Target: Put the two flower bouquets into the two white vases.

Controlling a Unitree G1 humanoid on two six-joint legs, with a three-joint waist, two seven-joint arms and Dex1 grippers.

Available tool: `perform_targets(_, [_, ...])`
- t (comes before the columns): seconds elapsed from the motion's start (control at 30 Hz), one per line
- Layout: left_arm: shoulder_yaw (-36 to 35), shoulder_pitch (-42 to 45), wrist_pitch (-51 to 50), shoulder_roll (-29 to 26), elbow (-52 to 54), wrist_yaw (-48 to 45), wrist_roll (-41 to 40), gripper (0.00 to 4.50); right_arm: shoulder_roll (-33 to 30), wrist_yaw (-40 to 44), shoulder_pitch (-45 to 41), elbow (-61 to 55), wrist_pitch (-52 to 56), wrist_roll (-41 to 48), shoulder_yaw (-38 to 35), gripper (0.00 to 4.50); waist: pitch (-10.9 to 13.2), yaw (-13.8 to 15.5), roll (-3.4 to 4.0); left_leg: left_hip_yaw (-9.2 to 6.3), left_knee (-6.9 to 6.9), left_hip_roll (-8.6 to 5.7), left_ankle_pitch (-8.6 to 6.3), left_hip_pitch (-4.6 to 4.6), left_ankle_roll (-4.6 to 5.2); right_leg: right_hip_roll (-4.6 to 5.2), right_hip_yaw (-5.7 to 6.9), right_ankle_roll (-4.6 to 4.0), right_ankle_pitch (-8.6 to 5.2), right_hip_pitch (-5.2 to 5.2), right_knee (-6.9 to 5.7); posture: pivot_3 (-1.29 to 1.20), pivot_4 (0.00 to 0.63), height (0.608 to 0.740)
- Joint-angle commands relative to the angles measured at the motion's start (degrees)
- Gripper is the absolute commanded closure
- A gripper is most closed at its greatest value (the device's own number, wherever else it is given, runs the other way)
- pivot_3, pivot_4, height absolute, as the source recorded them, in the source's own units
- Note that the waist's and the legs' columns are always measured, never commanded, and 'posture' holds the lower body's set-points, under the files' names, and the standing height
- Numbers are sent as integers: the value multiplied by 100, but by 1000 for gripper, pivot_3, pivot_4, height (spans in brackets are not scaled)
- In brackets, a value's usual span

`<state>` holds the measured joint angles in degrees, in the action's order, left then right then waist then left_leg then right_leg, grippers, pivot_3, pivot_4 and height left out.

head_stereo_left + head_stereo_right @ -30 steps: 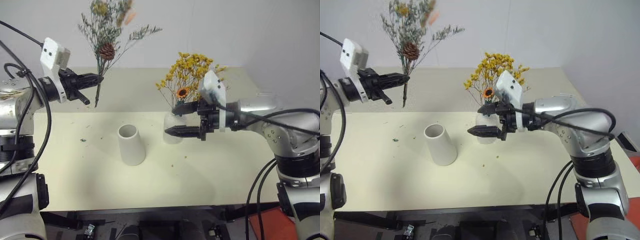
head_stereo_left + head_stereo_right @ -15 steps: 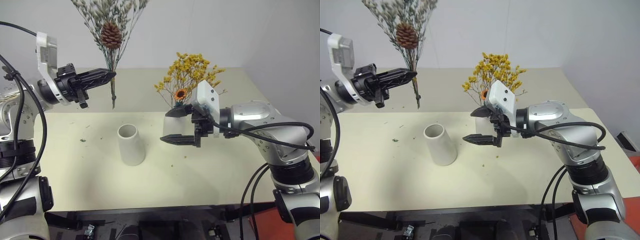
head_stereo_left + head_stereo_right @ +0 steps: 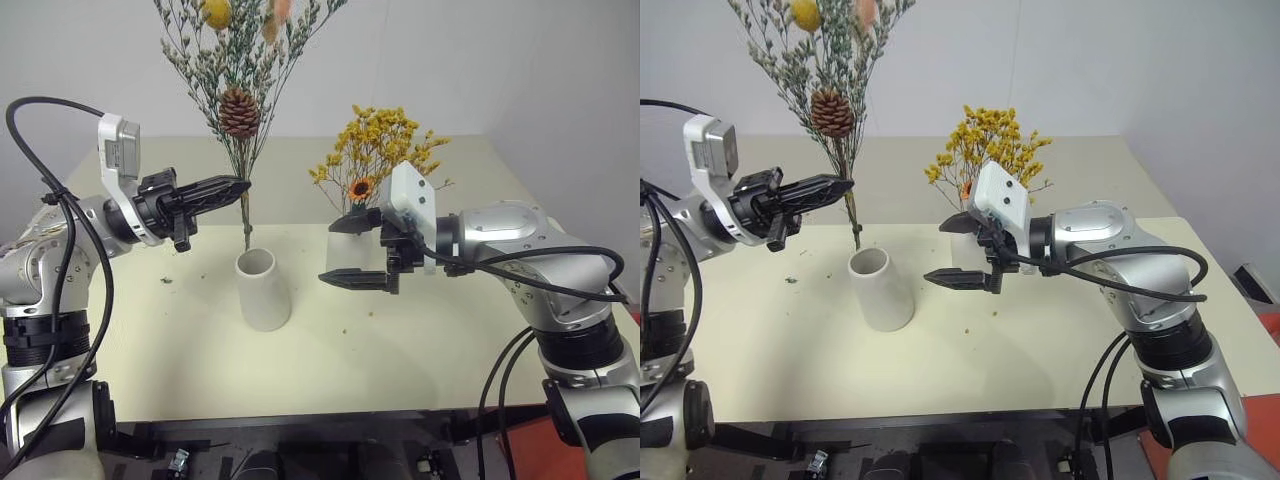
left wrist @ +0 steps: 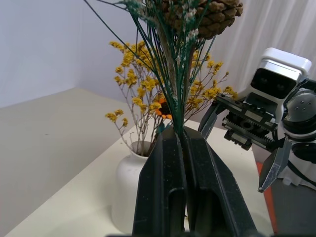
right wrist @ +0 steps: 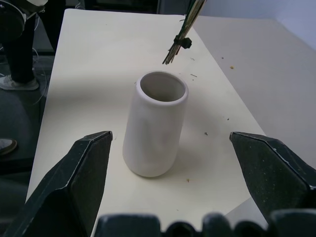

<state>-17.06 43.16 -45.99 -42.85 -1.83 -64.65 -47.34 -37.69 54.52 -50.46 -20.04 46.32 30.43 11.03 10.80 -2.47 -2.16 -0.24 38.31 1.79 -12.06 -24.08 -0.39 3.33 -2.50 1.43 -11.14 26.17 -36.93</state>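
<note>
Next, my left gripper releases the grey-green bouquet once it gets to its place, which is in the opening of the tapered cone vase point(image 3: 257, 264).
My left gripper point(image 3: 243, 185) is shut on the thin stems of the grey-green bouquet point(image 3: 239, 112) with its brown pinecone, held upright. The stem ends point(image 5: 177, 47) hang just above and behind the mouth of the tapered cone vase point(image 3: 263, 292), clear of its rim. The yellow bouquet point(image 3: 378, 150) with a small orange sunflower stands in the rounded vase point(image 4: 129, 192). My right gripper point(image 3: 329, 253) is open in front of that rounded vase, pointing at the cone vase, with nothing between its fingers point(image 5: 74, 182).
Both vases stand mid-way across a cream table point(image 3: 430, 350), with small plant crumbs point(image 3: 166, 281) scattered on it. A plain wall rises behind. The table's front edge runs close to me, and a red object point(image 3: 525, 445) lies on the floor at the right.
My left gripper has carried the grey-green bouquet to the right, bringing the stem ends from the far left to just above the cone vase. The right gripper stays almost still, open.
</note>
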Motion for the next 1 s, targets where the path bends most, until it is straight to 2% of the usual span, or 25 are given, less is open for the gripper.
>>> perform_targets(0.03, [-145,-65,61,19,283,86,-175,4447,8,4,-28,-181,-116,-30,-71,0,0,-1,0,0,0,0,0,0,0,0,0,0,0,0,0,0,150,740])
perform_targets(0.33, [-159,-610,48,-33,674,323,-265,4447,5,0,-4,-230,-66,10,-90,0,0,-4,0,0,0,1,0,1,0,-1,0,0,0,0,0,0,150,740])
perform_targets(0.67, [-322,-1278,605,343,920,550,-322,4447,38,20,11,-253,5,136,-149,0,-2,9,-3,0,0,2,0,4,0,0,0,0,0,-3,2,0,150,740])
perform_targets(1.0, [-165,-1897,1169,521,1148,650,-1,4447,25,-14,38,-292,32,227,-183,0,-3,9,-5,0,-1,2,0,5,0,0,0,-1,0,-4,2,0,150,740])
